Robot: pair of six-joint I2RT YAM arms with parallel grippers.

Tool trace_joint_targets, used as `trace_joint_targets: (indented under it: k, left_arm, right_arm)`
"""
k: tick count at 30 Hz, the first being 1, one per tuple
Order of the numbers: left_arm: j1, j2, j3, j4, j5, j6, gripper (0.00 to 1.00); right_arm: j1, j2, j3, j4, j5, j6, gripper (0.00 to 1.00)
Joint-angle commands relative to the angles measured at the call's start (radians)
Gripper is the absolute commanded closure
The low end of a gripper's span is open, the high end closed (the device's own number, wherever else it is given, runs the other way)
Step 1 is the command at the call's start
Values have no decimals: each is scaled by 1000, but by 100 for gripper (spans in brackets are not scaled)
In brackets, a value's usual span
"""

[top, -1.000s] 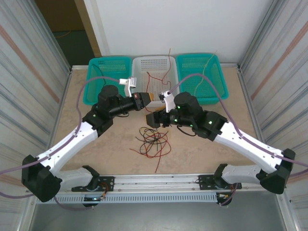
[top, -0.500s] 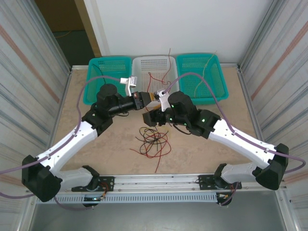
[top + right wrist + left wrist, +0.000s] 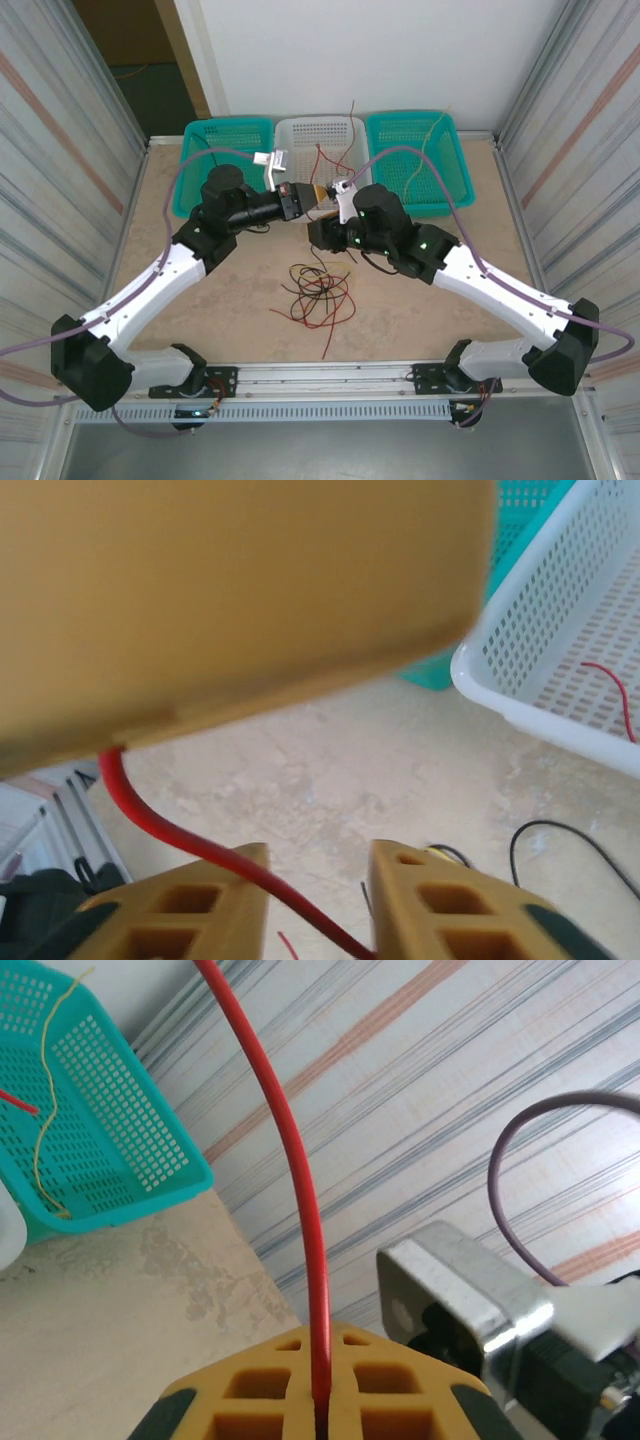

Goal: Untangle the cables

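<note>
The robot's left gripper should release the red cable inside the white basket (image 3: 345, 176), across the other red cable that lies there.
A tangle of red, black and tan cables (image 3: 318, 295) lies on the table in front of both arms. My left gripper (image 3: 315, 193) hovers near the white basket, shut on a red cable (image 3: 290, 1140) that rises from between its yellow fingers (image 3: 250, 1390). Just below it my right gripper (image 3: 318, 232) is open. In the right wrist view the same red cable (image 3: 190, 845) drops from the blurred left finger (image 3: 250, 600) and crosses the gap of my right gripper (image 3: 320, 880) without being clamped.
Three baskets line the back edge: a teal one (image 3: 225, 160), a white one (image 3: 335, 135) holding a red cable (image 3: 610, 685), and another teal one (image 3: 420, 165) holding a tan cable (image 3: 45, 1130). A black cable loop (image 3: 550, 840) lies on the table.
The left gripper has lifted the red cable toward the white basket. The right gripper has moved left and up until it sits right under the left one.
</note>
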Motion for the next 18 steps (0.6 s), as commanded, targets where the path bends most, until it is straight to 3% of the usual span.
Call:
trace_joint_targets:
  k: [1, 4, 8, 9, 13, 15, 18]
  left_arm:
    - [7, -25, 35, 54, -64, 53, 100]
    - [7, -23, 35, 97, -136, 80, 100]
    - [8, 14, 55, 118, -219, 122, 100]
    - [10, 29, 73, 97, -245, 141, 100]
    - [32, 153, 219, -54, -310, 226, 100]
    - [58, 251, 334, -149, -296, 263, 100]
    - [85, 385, 481, -229, -297, 332, 100]
  right_arm:
    - [-15, 0, -33, 53, -37, 68, 77]
    - [-11, -3, -66, 96, -70, 117, 90]
    - [-4, -16, -96, 109, -39, 171, 93]
    - [-3, -24, -101, 98, -10, 181, 88]
    - [-23, -63, -99, -19, 114, 187, 51]
    - [-46, -87, -98, -108, 203, 199, 45]
    - [-107, -149, -135, -208, 274, 242, 46]
